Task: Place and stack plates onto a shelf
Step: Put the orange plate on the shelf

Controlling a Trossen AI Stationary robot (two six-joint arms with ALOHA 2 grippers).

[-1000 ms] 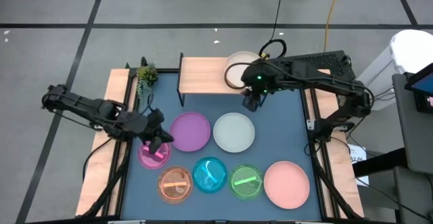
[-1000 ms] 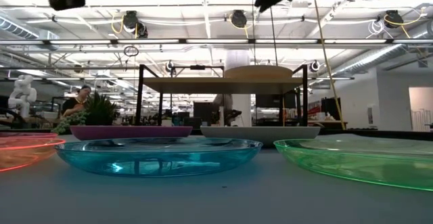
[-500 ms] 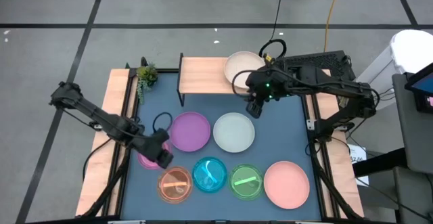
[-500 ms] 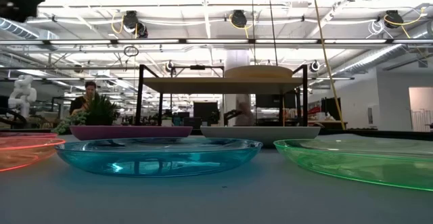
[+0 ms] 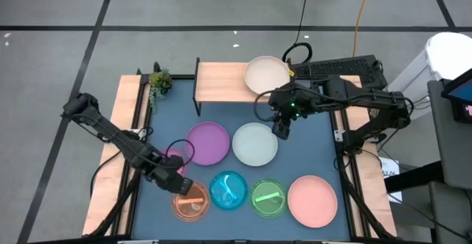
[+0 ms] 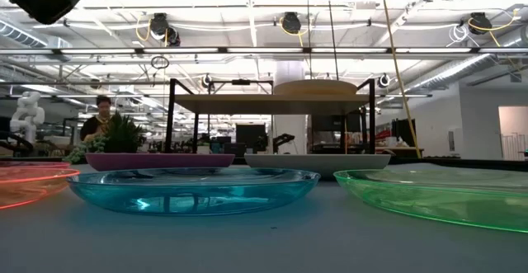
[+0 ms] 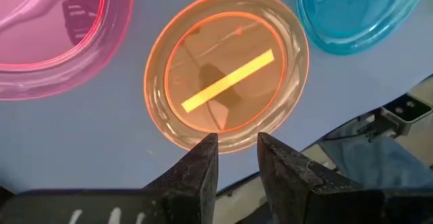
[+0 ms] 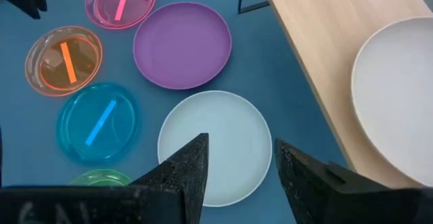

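I will next close my left gripper on the small orange plate's rim [image 5: 173, 199] [image 7: 160, 126], on the side that faces away from the blue plate.
My left gripper [image 5: 173, 181] [image 7: 237, 146] hovers open over the near-left part of the table, its fingertips above the rim of the small orange plate [image 5: 192, 200] [image 7: 226, 68]. The small pink plate [image 7: 47, 34] lies just beside it. My right gripper [image 5: 281, 130] [image 8: 240, 153] hangs open above the far right edge of the white plate [image 5: 254, 144] [image 8: 213, 146]. The beige plate [image 5: 267, 74] [image 8: 399, 95] rests flat on the shelf [image 5: 221, 82]. The purple plate [image 5: 206, 142], blue plate [image 5: 228, 190], green plate [image 5: 268, 197] and large pink plate [image 5: 312, 200] lie flat on the table.
A small potted plant [image 5: 158, 82] stands at the far left corner beside the shelf. Wooden side rails [image 5: 127, 126] run along both sides of the table. The left half of the shelf board is bare. A person [image 6: 101, 116] shows far off in the room.
My left gripper has moved from over the small pink plate toward the table's near edge, and now stands over the orange plate. My right gripper has moved from the shelf's near edge toward the near side, over the white plate. No plate has moved.
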